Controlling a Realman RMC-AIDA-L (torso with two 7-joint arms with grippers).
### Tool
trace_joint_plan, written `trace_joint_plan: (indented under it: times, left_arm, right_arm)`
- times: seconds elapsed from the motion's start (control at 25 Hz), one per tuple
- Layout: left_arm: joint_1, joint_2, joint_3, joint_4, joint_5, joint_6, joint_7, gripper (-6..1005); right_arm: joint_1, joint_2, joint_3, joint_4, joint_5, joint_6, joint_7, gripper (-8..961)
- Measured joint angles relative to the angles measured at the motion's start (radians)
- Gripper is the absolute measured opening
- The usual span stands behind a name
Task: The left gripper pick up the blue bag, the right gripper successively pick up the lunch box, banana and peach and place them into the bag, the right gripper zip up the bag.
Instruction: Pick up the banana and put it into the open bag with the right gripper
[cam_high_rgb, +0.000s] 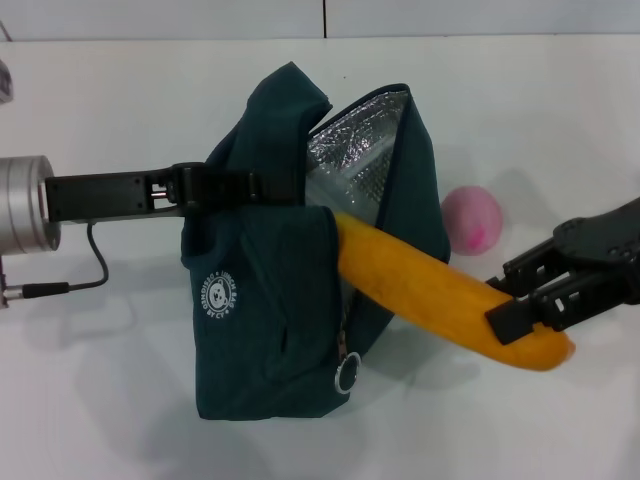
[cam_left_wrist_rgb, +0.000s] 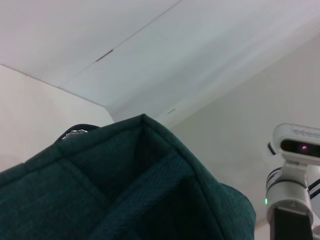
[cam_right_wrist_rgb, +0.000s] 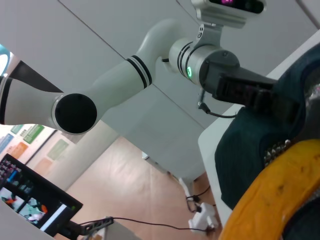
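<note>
My right gripper needs to let go of the banana at a slant in the blue bag's foil-lined opening (cam_high_rgb: 382, 230), with the banana's outer end sticking out.
The blue bag (cam_high_rgb: 270, 290) stands upright in the middle of the table, its foil-lined mouth open toward the right. My left gripper (cam_high_rgb: 235, 187) reaches in from the left and is shut on the bag's handle near its top. The banana (cam_high_rgb: 440, 295) lies slanted, one end inside the bag's opening, the other end held by my right gripper (cam_high_rgb: 530, 318), which is shut on it at the right. The peach (cam_high_rgb: 472, 219) sits on the table behind the banana, right of the bag. The lunch box is out of view. The right wrist view shows the banana (cam_right_wrist_rgb: 280, 200) close up against the bag (cam_right_wrist_rgb: 250, 145).
The white table (cam_high_rgb: 120, 400) extends all around the bag. A black cable (cam_high_rgb: 70, 285) runs from my left arm at the left edge. The table's far edge meets a grey wall at the top.
</note>
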Motion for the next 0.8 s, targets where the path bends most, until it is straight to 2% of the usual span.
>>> trace_joint_plan:
  times: [0.36,0.8]
  left_arm:
    - [-0.002,-0.007,0.005,0.000,0.000,0.000,0.002,52]
    - [0.002,-0.008,0.006,-0.002,0.000,0.003,0.024,52]
  right_arm:
    - [0.018,-0.003,-0.009,0.101,-0.026,0.067,-0.004,470]
    - [0.089,0.000,-0.002,0.194,-0.023,0.176,-0.002,484]
